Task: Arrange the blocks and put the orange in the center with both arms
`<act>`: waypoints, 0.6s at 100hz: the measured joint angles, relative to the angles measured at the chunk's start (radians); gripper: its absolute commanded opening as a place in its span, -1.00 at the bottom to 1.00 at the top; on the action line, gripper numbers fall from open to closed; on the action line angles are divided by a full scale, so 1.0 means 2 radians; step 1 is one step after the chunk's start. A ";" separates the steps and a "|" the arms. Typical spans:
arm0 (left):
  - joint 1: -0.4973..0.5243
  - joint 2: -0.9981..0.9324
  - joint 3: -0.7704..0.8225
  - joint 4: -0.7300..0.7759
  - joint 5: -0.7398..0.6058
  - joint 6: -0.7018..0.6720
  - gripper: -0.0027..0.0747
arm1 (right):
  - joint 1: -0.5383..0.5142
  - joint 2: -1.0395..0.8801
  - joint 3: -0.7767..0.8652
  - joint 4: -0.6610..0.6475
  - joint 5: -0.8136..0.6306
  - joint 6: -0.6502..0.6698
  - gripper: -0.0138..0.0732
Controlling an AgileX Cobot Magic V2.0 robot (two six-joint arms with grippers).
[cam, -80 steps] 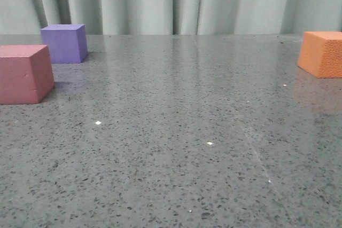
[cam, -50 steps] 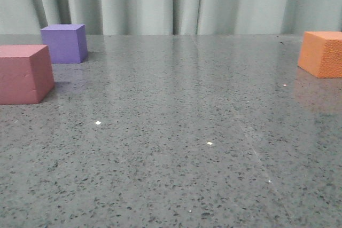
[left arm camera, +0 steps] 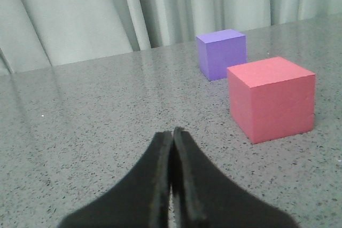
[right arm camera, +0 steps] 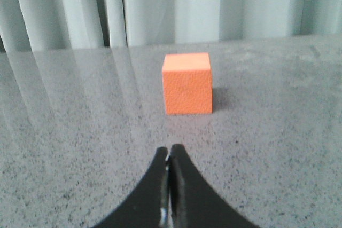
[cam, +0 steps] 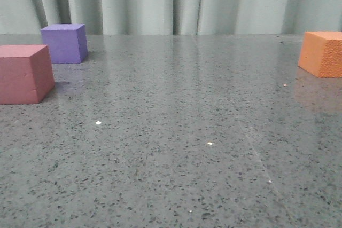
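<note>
The orange cube is next: my right gripper should reach down from above and close on the opposite sides of the orange cube (cam: 309, 50) (right arm camera: 165, 81).
The orange cube (cam: 323, 53) sits at the far right of the grey table; in the right wrist view it (right arm camera: 187, 83) stands straight ahead of my right gripper (right arm camera: 170, 148), which is shut, empty and well short of it. The pink-red cube (cam: 24, 73) sits at the left edge, the purple cube (cam: 64, 42) just behind it. In the left wrist view my left gripper (left arm camera: 172, 131) is shut and empty, with the pink-red cube (left arm camera: 271, 97) ahead on one side and the purple cube (left arm camera: 221, 53) beyond it. Neither gripper shows in the front view.
The speckled grey table (cam: 176, 132) stretches between the cubes. A pale pleated curtain (cam: 171, 1) hangs behind the table's far edge.
</note>
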 measured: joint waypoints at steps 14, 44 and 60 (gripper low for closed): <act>0.000 0.000 0.000 0.000 0.000 0.000 -0.98 | 0.000 0.000 -0.018 0.001 0.021 0.025 -0.84; 0.000 0.000 0.000 0.000 0.000 0.000 -0.98 | 0.000 0.079 -0.216 0.002 0.255 0.056 -0.84; 0.000 0.000 0.000 0.000 0.000 0.000 -0.98 | 0.000 0.193 -0.320 0.002 0.360 0.052 -0.84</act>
